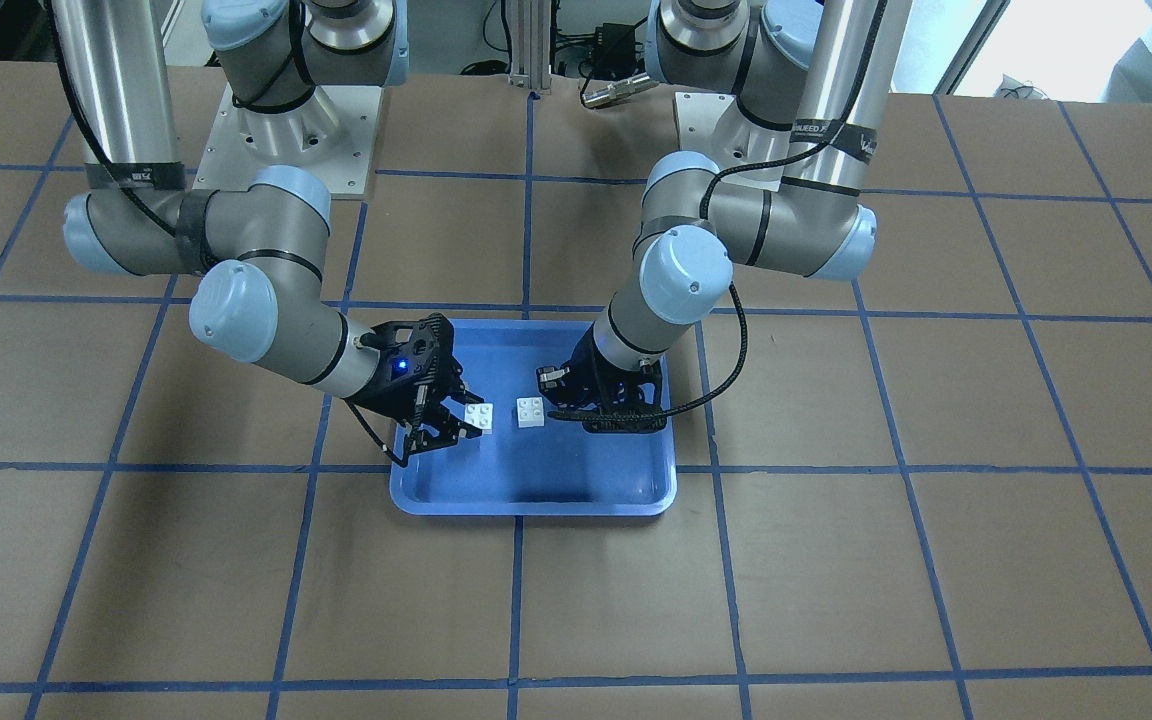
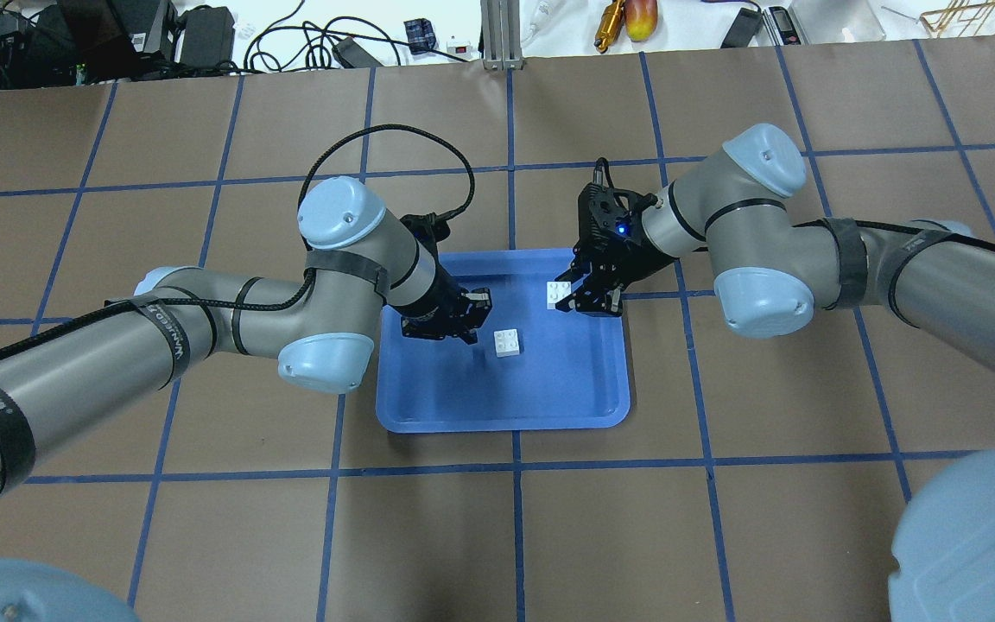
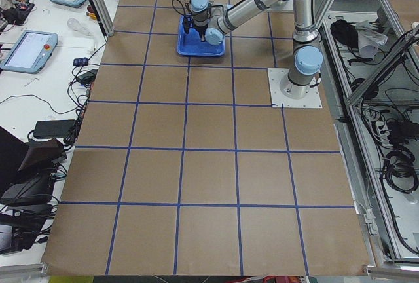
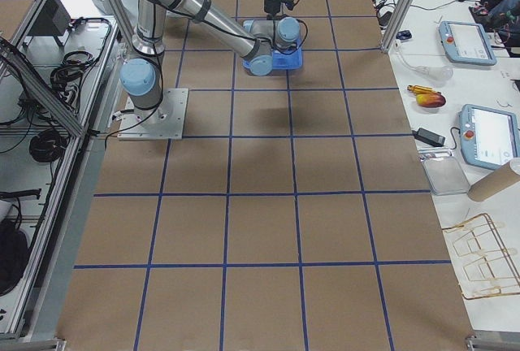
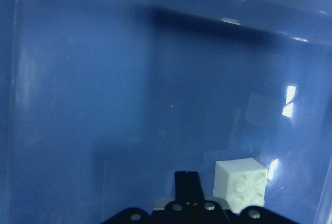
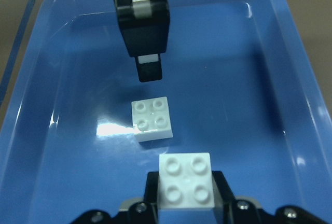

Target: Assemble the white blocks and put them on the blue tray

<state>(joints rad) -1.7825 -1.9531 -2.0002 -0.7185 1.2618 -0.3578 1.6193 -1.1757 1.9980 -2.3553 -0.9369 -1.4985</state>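
Note:
The white block in my right gripper needs to be let go on the blue tray's bottom, flush (image 1: 508, 409) (image 6: 155, 154) against the other white block.
The blue tray (image 2: 549, 406) lies mid-table; it also shows in the front view (image 1: 536, 490). One white block (image 2: 508, 342) sits studs-up on the tray floor (image 6: 290, 53), and shows in the right wrist view (image 6: 151, 119) and the left wrist view (image 5: 239, 185). My left gripper (image 2: 473, 335) is low in the tray, fingers together and empty, just beside that block. My right gripper (image 2: 568, 298) is shut on the second white block (image 6: 185, 180), held studs-up slightly above the tray's far right part, a short gap from the first block (image 1: 531, 411).
Brown table with a blue tape grid (image 2: 515, 536) surrounds the tray. Cables and tools lie along the far edge (image 2: 377, 43). Both arms reach over the tray from opposite sides. Tablets and operator desks flank the table in the side views.

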